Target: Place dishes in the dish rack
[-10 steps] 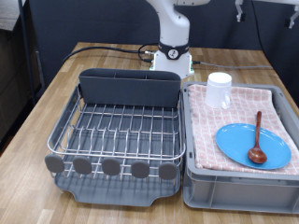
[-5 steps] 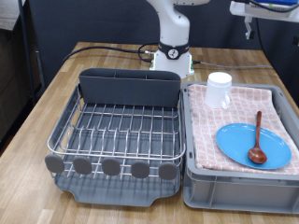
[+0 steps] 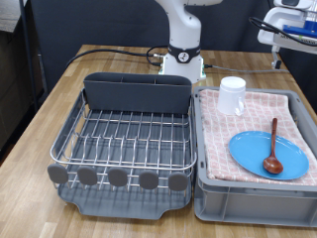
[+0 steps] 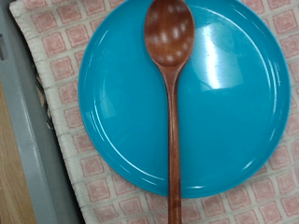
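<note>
My gripper should next move to the middle of the wooden spoon's handle (image 3: 273, 135) (image 4: 174, 168) and close there, because the spoon is lying on top of the light-blue plate.
The light-blue plate (image 3: 268, 154) lies on the pink checked cloth in the grey bin (image 3: 238, 196), at the exterior view's right. The reddish-brown wooden spoon (image 3: 273, 149) lies across the plate. The white cup (image 3: 232, 96) stands upside down at the bin's far end. The dish rack (image 3: 124, 139) stands empty to the left of the bin. My gripper (image 3: 284, 38) hangs high above the plate and holds nothing that shows. The wrist view looks straight down on the plate (image 4: 112, 103) and the spoon (image 4: 171, 103); no fingers show in it.
The rack's tall utensil box (image 3: 136, 92) is at its far side, and round grey tabs (image 3: 119, 178) line its near edge. The robot base (image 3: 182, 61) stands behind rack and bin, with cables on the wooden table (image 3: 40, 129).
My hand has come into the exterior view at the top right and moved lower and to the right. The dishes and the rack have not moved.
</note>
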